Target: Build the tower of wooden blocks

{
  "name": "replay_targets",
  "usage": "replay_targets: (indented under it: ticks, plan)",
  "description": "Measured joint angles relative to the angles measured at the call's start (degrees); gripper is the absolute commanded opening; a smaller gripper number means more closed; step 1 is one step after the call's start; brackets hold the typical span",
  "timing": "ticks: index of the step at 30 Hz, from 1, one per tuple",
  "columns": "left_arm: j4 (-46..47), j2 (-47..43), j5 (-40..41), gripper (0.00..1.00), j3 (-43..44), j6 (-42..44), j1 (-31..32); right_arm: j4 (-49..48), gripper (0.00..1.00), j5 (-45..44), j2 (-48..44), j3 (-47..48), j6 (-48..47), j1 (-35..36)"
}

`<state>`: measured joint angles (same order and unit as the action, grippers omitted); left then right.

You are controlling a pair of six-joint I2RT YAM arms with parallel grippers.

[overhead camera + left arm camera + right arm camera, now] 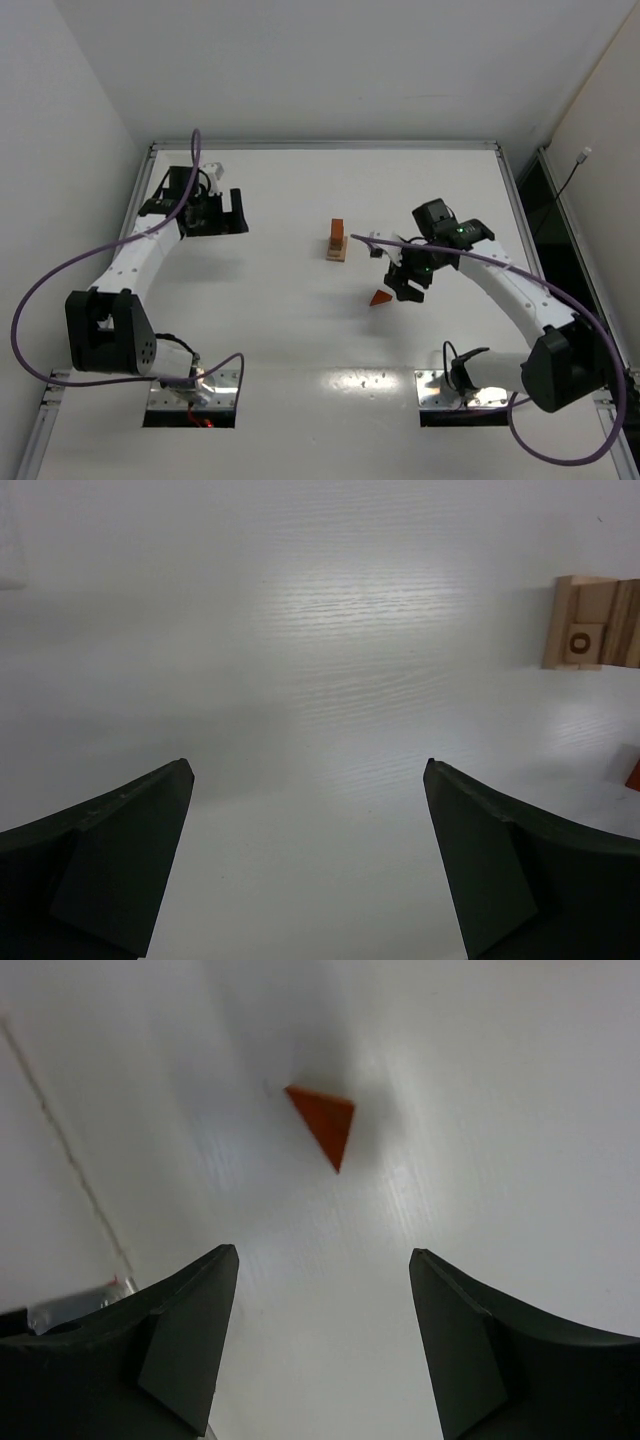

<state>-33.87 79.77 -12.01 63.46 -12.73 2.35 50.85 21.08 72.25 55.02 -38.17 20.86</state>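
I will close my right gripper on the pointed corner (390, 296) (337, 1166) of the reddish-brown triangular wedge, the corner that is nearest to that gripper's open fingers.
The wood block tower (337, 240) stands mid-table, a pale tan base with a reddish-brown piece upright on top; its edge shows as tan blocks (592, 623) at the right of the left wrist view. A reddish-brown triangular wedge (380, 298) lies alone on the table, in front and to the right of the tower, and appears ahead of the fingers as a wedge (324, 1123) in the right wrist view. My right gripper (405, 289) hovers just right of the wedge, open and empty (323, 1260). My left gripper (232, 211) is open and empty (308, 770), far left of the tower.
White tabletop (300, 340) with a raised metal rim (320, 145) at the back and sides. Purple cables loop from both arms. Two metal base plates (195, 390) sit at the near edge.
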Motion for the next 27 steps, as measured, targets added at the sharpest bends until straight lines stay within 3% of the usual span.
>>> replay_targets:
  ticks: [6,13,19,27]
  plan:
    - [-0.55,1.51,-3.26,1.00,1.31,0.55,0.00,7.34,0.61,5.84,4.46,-0.22,-13.68,-0.02]
    - [-0.81,1.66,-4.48,1.00,1.64,0.70,0.00,14.43,0.52,9.44,17.09,5.38,-22.86,0.15]
    - [-0.83,1.99,-4.61,1.00,3.13,0.70,0.00,16.26,0.46,10.32,27.87,11.43,-24.83,-0.22]
    - [-0.79,2.38,-4.55,1.00,3.61,0.70,0.00,12.74,0.43,8.46,30.21,12.70,-20.22,-0.46]
